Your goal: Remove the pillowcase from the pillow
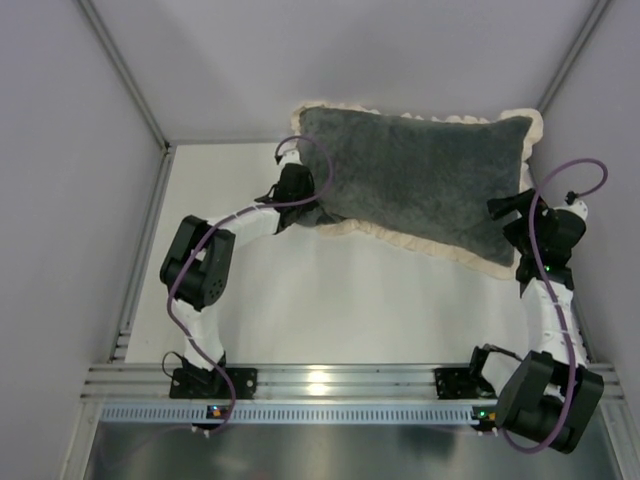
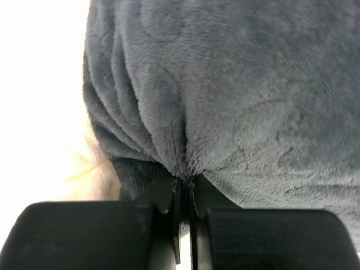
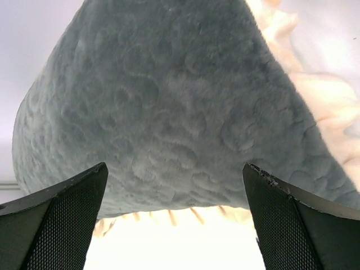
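Observation:
I should next close my right gripper on the grey plush at the pillowcase's near corner [image 1: 504,256] [image 3: 315,185], at the end of the pillowcase away from my left gripper.
The pillowcase [image 1: 420,180] lies at the back of the table, dark grey plush face up, with a cream frill round its edge. It bulges as if stuffed; the white pillow itself is hidden inside. My left gripper [image 1: 290,195] is at the pillowcase's left end, shut on a pinch of grey plush [image 2: 184,169], which gathers into folds at the jaws. My right gripper [image 1: 520,225] is open at the pillowcase's right end, its fingers [image 3: 62,214] spread just short of the grey plush [image 3: 169,112] and frill [image 3: 180,216], holding nothing.
Grey enclosure walls [image 1: 70,200] stand close on the left, right and back. The white table top [image 1: 330,310] extends in front of the pillowcase. An aluminium rail [image 1: 340,385] with the arm bases runs along the near edge.

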Controlling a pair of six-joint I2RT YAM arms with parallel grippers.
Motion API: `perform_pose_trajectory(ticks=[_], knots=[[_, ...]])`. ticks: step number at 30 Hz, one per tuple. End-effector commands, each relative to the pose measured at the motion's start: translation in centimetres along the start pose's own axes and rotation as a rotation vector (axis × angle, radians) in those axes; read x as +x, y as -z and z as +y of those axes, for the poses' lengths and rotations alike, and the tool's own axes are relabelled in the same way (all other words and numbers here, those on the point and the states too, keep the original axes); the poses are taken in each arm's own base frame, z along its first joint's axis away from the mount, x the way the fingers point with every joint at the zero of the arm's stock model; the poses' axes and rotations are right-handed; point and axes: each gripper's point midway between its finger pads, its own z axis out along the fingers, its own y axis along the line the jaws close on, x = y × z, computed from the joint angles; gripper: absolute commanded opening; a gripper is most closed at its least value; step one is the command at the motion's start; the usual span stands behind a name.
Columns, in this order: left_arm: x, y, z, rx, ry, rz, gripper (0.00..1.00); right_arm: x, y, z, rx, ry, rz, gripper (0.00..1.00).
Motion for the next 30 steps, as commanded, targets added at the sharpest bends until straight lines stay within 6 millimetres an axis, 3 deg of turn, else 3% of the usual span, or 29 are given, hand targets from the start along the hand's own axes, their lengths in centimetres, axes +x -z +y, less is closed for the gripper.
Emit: perform_pose_trajectory(ticks=[1, 4, 5, 7, 8, 10, 11, 13, 14, 16, 17, 19, 20, 22, 27, 30], knots=[[-0.7, -0.3, 2.3, -0.064, 0.047, 0.003, 0.00, -1.3, 0.6, 0.5, -0.024, 0.026, -0.037, 0.99], [-1.5, 1.7, 4.6, -0.132, 0.079, -0.024, 0.00, -0.6, 1.0, 0.1, -0.001, 0.032, -0.007, 0.99], [-3.0, 3.3, 5.4, -0.154, 0.110, -0.056, 0.00, -0.4, 1.0, 0.0, -0.001, 0.033, 0.004, 0.99], [-2.3, 5.2, 8.4, -0.239, 0.131, -0.036, 0.00, 0.9, 1.0, -0.3, 0.000, 0.050, 0.066, 0.99], [-3.8, 6.8, 9.7, -0.259, 0.188, -0.068, 0.00, 2.3, 0.8, -1.2, 0.023, 0.038, 0.134, 1.00], [-2.9, 8.3, 11.8, -0.295, 0.217, -0.042, 0.00, 3.2, 0.6, -2.2, 0.072, 0.044, 0.195, 1.00], [-3.8, 9.4, 12.1, -0.291, 0.226, -0.065, 0.00, 5.3, 0.3, -3.0, 0.090, 0.031, 0.286, 0.99], [-3.4, 10.5, 12.3, -0.285, 0.216, -0.062, 0.00, 7.3, 0.0, -2.5, 0.055, 0.081, 0.392, 0.99], [-3.0, 10.8, 12.4, -0.284, 0.227, -0.056, 0.00, 9.8, -0.3, -2.0, 0.036, 0.094, 0.501, 0.99], [-1.6, 11.6, 12.5, -0.270, 0.246, -0.032, 0.00, 12.7, -0.4, -0.8, -0.026, 0.136, 0.608, 0.98], [-1.2, 11.7, 12.5, -0.260, 0.272, -0.033, 0.00, 14.3, -0.1, 0.6, -0.077, 0.172, 0.652, 0.98], [0.2, 11.9, 12.5, -0.244, 0.284, -0.007, 0.00, 15.1, 0.0, 2.9, -0.146, 0.215, 0.639, 0.96], [0.3, 11.8, 12.4, -0.236, 0.282, -0.001, 0.00, 15.3, 0.5, 2.9, -0.143, 0.220, 0.626, 0.96], [0.6, 11.8, 12.3, -0.227, 0.264, 0.011, 0.00, 13.7, 1.3, 4.8, -0.199, 0.258, 0.507, 0.98], [1.3, 12.4, 12.3, -0.211, 0.247, 0.023, 0.00, 14.6, 3.4, 4.4, -0.217, 0.276, 0.506, 0.99], [1.8, 12.7, 12.3, -0.201, 0.247, 0.037, 0.00, 16.7, 4.5, 3.5, -0.237, 0.259, 0.594, 0.99]])
